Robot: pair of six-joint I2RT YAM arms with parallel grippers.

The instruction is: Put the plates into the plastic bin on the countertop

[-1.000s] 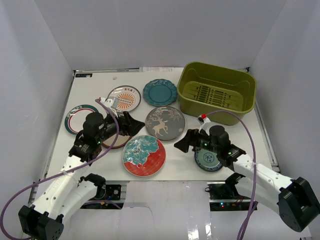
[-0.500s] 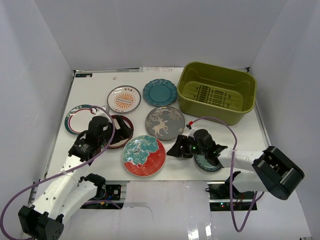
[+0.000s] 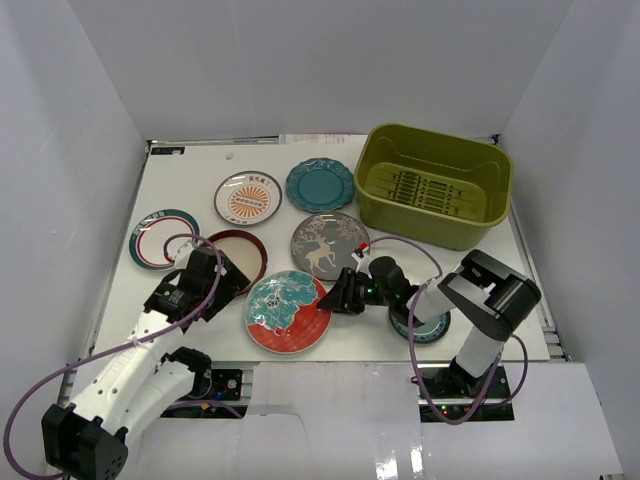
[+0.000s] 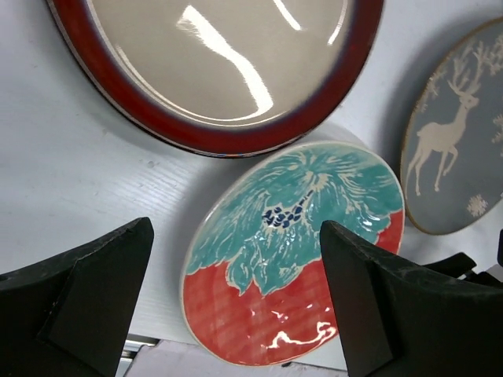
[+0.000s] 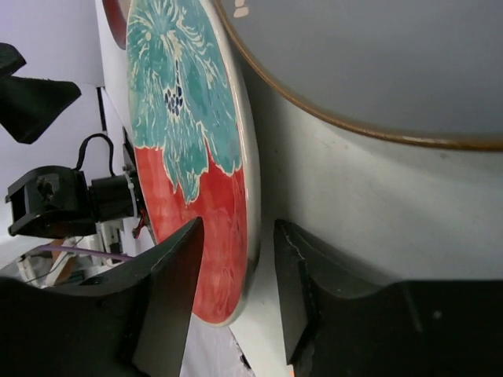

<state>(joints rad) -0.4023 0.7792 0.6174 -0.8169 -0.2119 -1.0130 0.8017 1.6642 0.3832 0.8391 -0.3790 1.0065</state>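
The robot's left gripper will next move to the dark-rimmed cream plate and close on its front rim (image 3: 241, 292) (image 4: 179, 135), nearest the front edge of the countertop.
The red-teal floral plate (image 3: 288, 311) (image 4: 291, 251) (image 5: 189, 141) lies near the countertop's (image 3: 190, 170) front edge. My right gripper (image 3: 338, 298) (image 5: 237, 228) straddles its right rim, one finger over the plate's face and one beside the rim. The jaws are narrowed, with a gap still showing at the rim. My left gripper (image 3: 228, 282) (image 4: 236, 228) is wide open just left of that plate, holding nothing. The grey deer plate (image 3: 330, 245) and the dark-rimmed cream plate (image 3: 240, 262) lie just behind. The olive plastic bin (image 3: 420, 225) stands empty at the back right.
A scalloped teal plate (image 3: 320, 184), an orange sunburst plate (image 3: 248, 197) and a green-rimmed white plate (image 3: 158, 238) lie farther back on the left. A small teal patterned plate (image 3: 422, 326) is partly covered by my right arm. White walls enclose the countertop.
My right gripper has swung left from the small teal plate to the red-teal plate's rim, and its jaws have narrowed. My left gripper has drawn back toward the front, off the dark-rimmed plate.
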